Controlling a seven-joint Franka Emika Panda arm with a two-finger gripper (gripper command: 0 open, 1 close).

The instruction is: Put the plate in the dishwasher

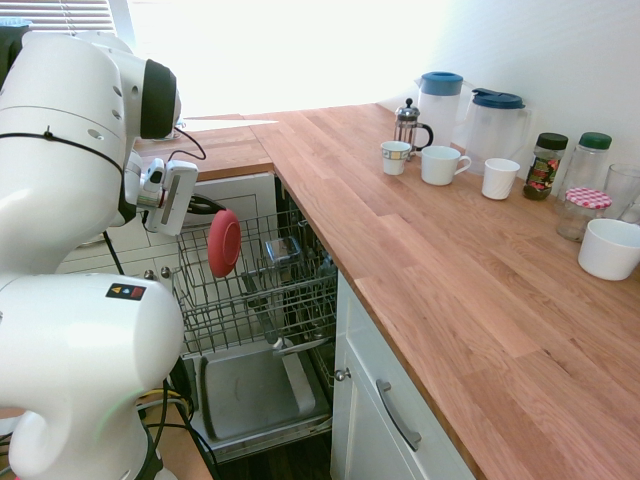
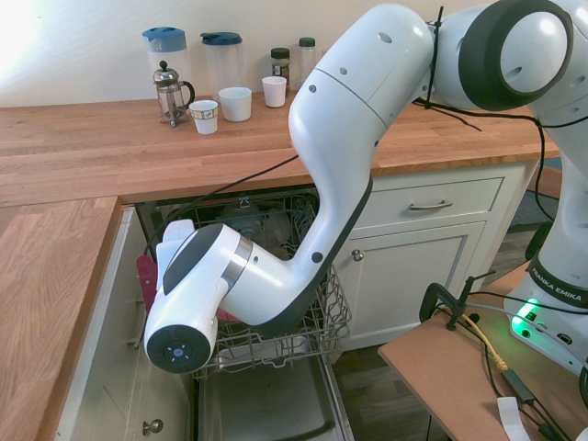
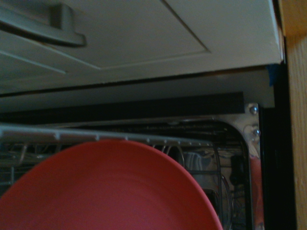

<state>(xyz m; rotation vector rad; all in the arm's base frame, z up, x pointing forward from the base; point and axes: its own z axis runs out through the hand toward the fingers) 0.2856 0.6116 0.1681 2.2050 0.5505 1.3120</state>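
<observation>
My gripper needs to release the coral-red plate close to the front edge of the pulled-out grey wire rack [image 2: 235, 318].
The coral-red plate [image 1: 224, 243] stands on edge, held by its upper rim over the left part of the pulled-out grey wire rack [image 1: 290, 290]. My gripper [image 1: 210, 211] reaches in from the left and is shut on that rim. The dishwasher [image 1: 255, 390] is open under the counter, its grey inner door panel folded down flat. From the other side, my wrist hides most of the plate, and only a red sliver of the plate [image 2: 145, 280] shows beside the rack [image 2: 303, 335]. In the wrist view the plate [image 3: 105, 191] fills the lower part, with the rack's wires [image 3: 96, 136] just beyond it.
A cutlery basket [image 1: 283, 250] sits in the rack behind the plate. White drawers with metal handles [image 1: 398, 415] flank the dishwasher. On the wooden counter [image 1: 450, 270] stand a French press [image 1: 408, 124], mugs [image 1: 441, 165], two pitchers [image 1: 495, 122], jars and a white bowl [image 1: 609, 248].
</observation>
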